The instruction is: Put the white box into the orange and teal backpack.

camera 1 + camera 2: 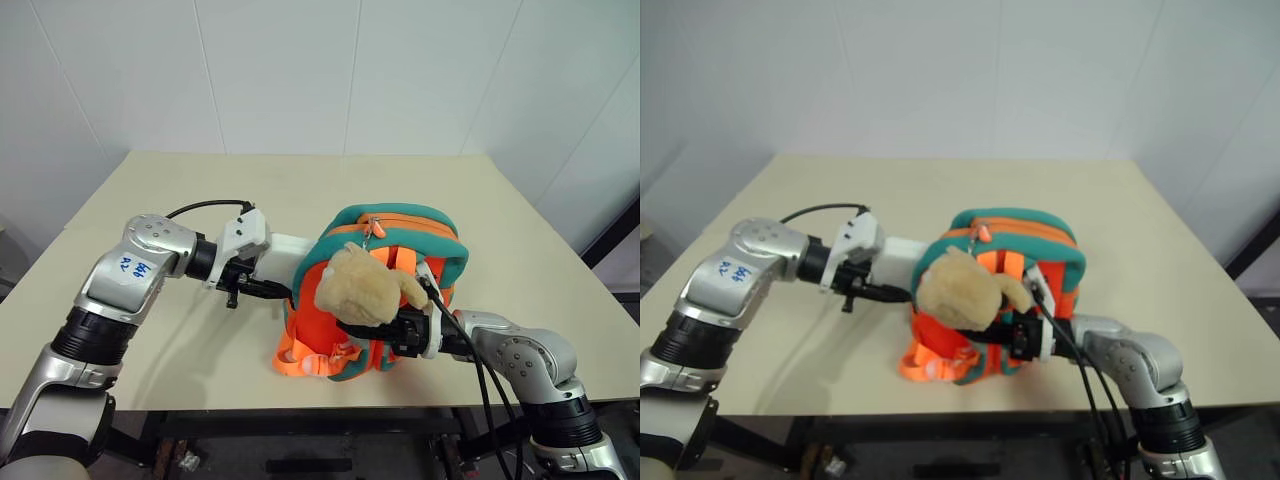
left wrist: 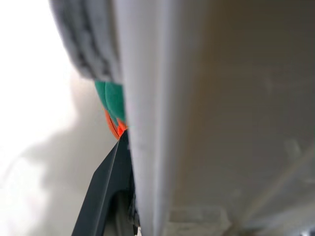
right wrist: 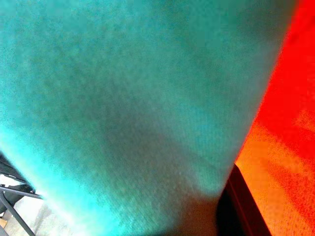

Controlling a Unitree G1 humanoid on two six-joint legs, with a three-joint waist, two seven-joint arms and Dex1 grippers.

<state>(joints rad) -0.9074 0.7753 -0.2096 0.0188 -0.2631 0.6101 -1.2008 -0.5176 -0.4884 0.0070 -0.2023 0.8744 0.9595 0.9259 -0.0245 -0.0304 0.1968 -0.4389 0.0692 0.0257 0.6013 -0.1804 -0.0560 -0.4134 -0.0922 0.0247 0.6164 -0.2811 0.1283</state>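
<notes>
Next, I set the white box inside the backpack's teal rim (image 1: pixel 329 246), behind the tan plush toy, with my left gripper.
The orange and teal backpack (image 1: pixel 400 235) stands upright near the table's front edge, its teal-trimmed top open. A tan plush toy (image 1: pixel 360 285) hangs on its front. My left gripper (image 1: pixel 278 272) is shut on the white box (image 1: pixel 285 250), held level at the backpack's left side. The box's far end is hidden behind the teal rim. In the left wrist view the white box (image 2: pixel 206 108) lies along a black finger (image 2: pixel 108 191). My right gripper (image 1: pixel 372 330) sits under the plush toy, shut on the backpack's front; teal fabric (image 3: pixel 128 98) presses against a black finger (image 3: pixel 243 206).
The beige table (image 1: pixel 200 190) stretches back to a white wall, with bare surface to the left, right and behind the backpack. Orange straps (image 1: pixel 300 358) trail from the backpack toward the front edge. Black cables run along both arms.
</notes>
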